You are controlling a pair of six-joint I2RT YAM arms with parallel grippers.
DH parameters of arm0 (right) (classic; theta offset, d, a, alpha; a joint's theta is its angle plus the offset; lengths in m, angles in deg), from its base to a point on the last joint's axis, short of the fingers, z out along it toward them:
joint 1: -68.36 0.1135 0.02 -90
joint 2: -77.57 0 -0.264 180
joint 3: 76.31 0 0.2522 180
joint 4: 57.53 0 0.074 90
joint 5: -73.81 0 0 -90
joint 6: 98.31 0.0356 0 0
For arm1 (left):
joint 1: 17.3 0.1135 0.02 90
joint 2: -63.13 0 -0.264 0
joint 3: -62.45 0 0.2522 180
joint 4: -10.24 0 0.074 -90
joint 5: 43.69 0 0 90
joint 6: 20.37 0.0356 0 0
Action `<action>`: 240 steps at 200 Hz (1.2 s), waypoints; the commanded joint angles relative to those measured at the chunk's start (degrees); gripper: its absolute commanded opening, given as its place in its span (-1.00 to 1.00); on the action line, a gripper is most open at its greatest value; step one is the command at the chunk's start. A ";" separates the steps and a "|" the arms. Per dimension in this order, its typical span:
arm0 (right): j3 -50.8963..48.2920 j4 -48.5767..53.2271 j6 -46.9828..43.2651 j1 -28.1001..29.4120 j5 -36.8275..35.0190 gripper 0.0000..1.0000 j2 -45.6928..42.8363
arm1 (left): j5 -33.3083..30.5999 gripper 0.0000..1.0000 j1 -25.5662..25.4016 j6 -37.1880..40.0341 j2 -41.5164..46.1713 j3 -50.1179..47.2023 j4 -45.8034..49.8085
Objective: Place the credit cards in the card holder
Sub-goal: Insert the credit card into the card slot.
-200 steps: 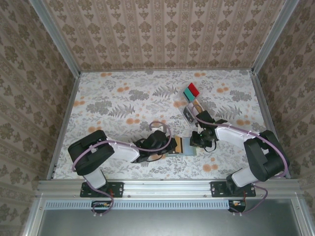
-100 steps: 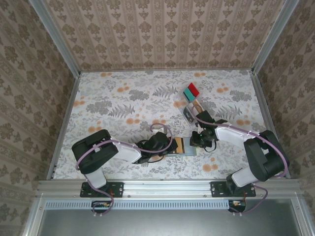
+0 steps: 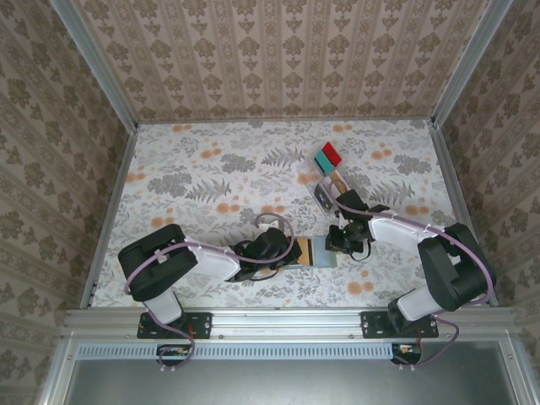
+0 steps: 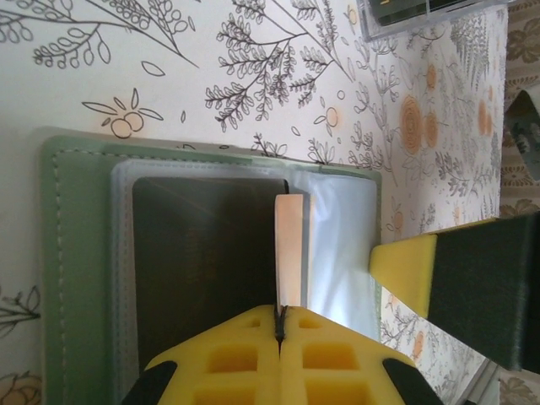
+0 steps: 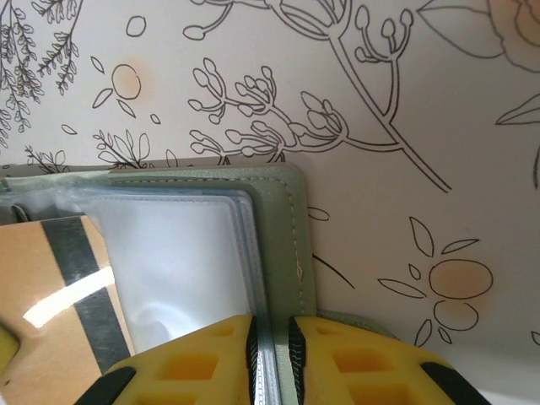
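I should use my left gripper to let go of the tan credit card in the clear sleeve (image 3: 311, 251) (image 4: 317, 270) between the dark card and my right gripper.
The grey-green card holder (image 3: 321, 253) lies open on the table between my two grippers. My left gripper (image 4: 280, 316) is shut on a tan credit card (image 4: 290, 249), held edge-on over the holder's clear sleeves (image 4: 337, 245). A dark card (image 4: 202, 253) sits inside the left sleeve. My right gripper (image 5: 272, 333) is shut on the holder's right edge (image 5: 283, 228), pinching cover and sleeve together. In the right wrist view the tan card (image 5: 51, 312) shows a dark stripe at lower left. Red and teal credit cards (image 3: 328, 155) lie farther back.
A clear plastic tray (image 3: 324, 192) holding cards stands just behind my right gripper (image 3: 339, 243), and its corner (image 4: 422, 10) shows in the left wrist view. Aluminium rails and patterned walls (image 3: 110, 194) close in the floral table.
My left arm has shifted slightly, nudging the tan card a little over the holder. The right gripper has kept its grip in place.
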 commanded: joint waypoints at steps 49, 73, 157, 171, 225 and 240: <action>-2.34 -1.52 -0.03 0.34 -2.44 -0.57 4.67 | 2.13 -0.88 -0.15 -0.46 -1.32 1.31 2.15; -2.37 -1.44 0.06 0.31 -2.49 -0.57 4.61 | 1.92 -0.89 -0.15 -0.66 -0.86 1.06 2.04; -2.41 -1.44 -0.08 0.33 -2.61 -0.58 4.69 | -0.24 -0.88 0.10 0.44 1.82 1.30 6.42; -2.22 -1.19 -0.33 0.37 -2.59 -0.58 4.94 | 1.49 -0.89 0.07 0.53 -0.48 2.75 5.04; -2.28 -1.25 -0.47 0.31 -2.80 -0.57 5.08 | 2.01 -0.86 -0.59 -0.80 -2.09 3.30 5.14; -2.21 -1.14 -0.47 0.38 -2.78 -0.57 5.21 | 1.64 -0.86 -0.55 -0.63 -1.21 2.89 5.88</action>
